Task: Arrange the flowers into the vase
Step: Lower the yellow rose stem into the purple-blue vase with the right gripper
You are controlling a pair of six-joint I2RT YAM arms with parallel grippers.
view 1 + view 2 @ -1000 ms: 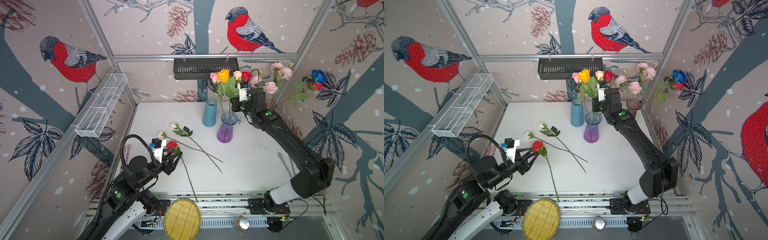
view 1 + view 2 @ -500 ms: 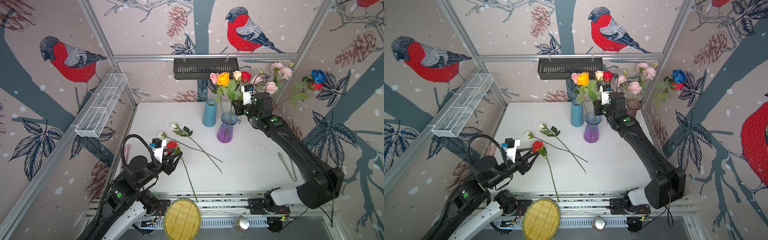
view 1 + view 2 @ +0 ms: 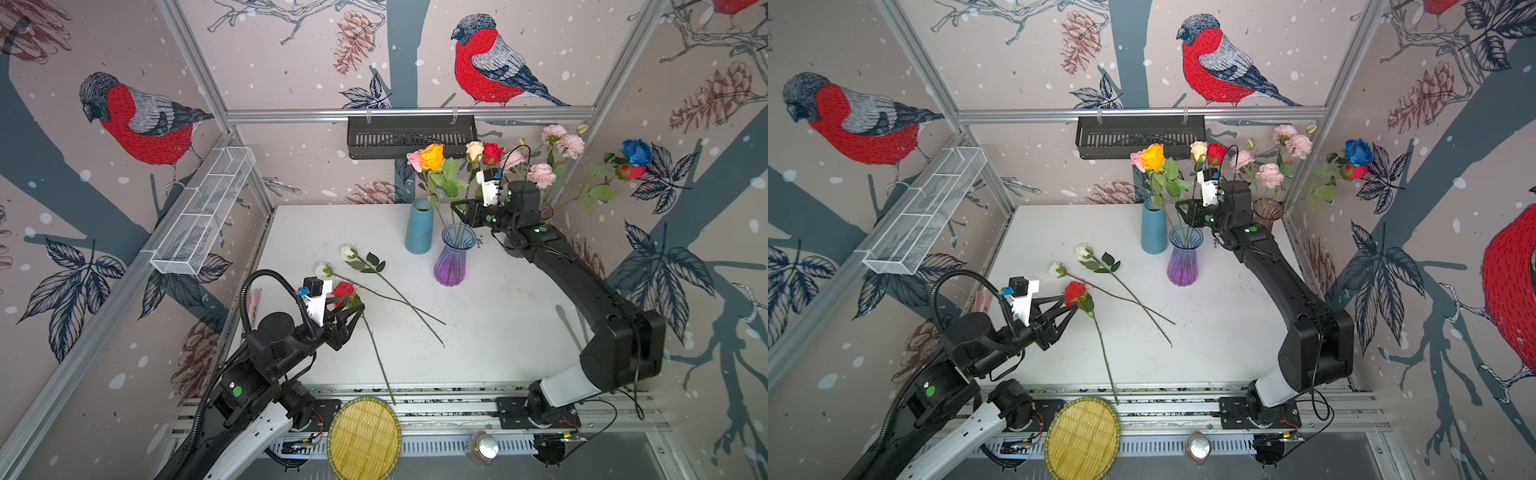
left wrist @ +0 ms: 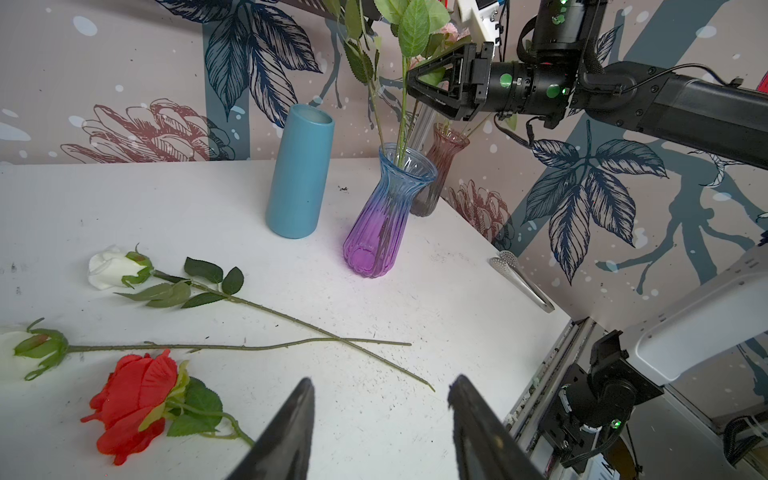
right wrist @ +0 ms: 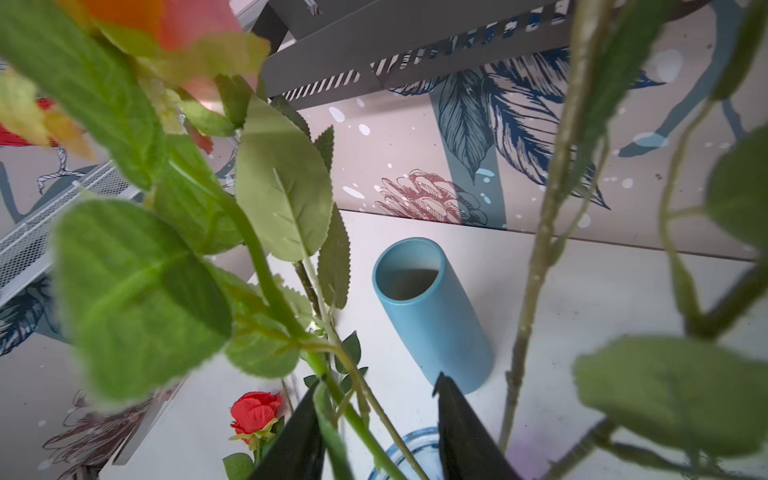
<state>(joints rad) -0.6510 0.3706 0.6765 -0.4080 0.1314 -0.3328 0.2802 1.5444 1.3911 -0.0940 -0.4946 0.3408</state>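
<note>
My right gripper among the stems pushes the pink and orange roses crooked; I should open, back off and grip the glass vase point(image 3: 454, 251) below its rim.
The blue-to-purple glass vase point(image 3: 455, 257) point(image 3: 1183, 259) point(image 4: 384, 220) stands mid-table and holds several flowers: an orange rose point(image 3: 432, 157), a pink one, a peach one and a red one point(image 3: 492, 153). My right gripper point(image 3: 456, 208) point(image 3: 1180, 206) point(image 5: 378, 382) hovers just above the vase mouth, open, with green stems point(image 5: 353, 411) running loosely between its jaws. On the table lie a red rose point(image 3: 344, 289) point(image 4: 133, 401) and two white roses point(image 3: 348, 252) point(image 4: 110, 268). My left gripper point(image 3: 356, 311) point(image 4: 380, 384) is open and empty beside the red rose.
A blue cylinder vase point(image 3: 419, 226) stands left of the glass one. A brown glass vase point(image 3: 1266, 212) with pink peonies and a blue rose is in the back right corner. Metal tongs point(image 4: 521, 280) lie at the right edge, a bamboo tray point(image 3: 363, 438) at the front.
My right gripper's jaws have opened off the stem standing in the vase, and that arm has shifted slightly to the right. The left arm has not moved.
</note>
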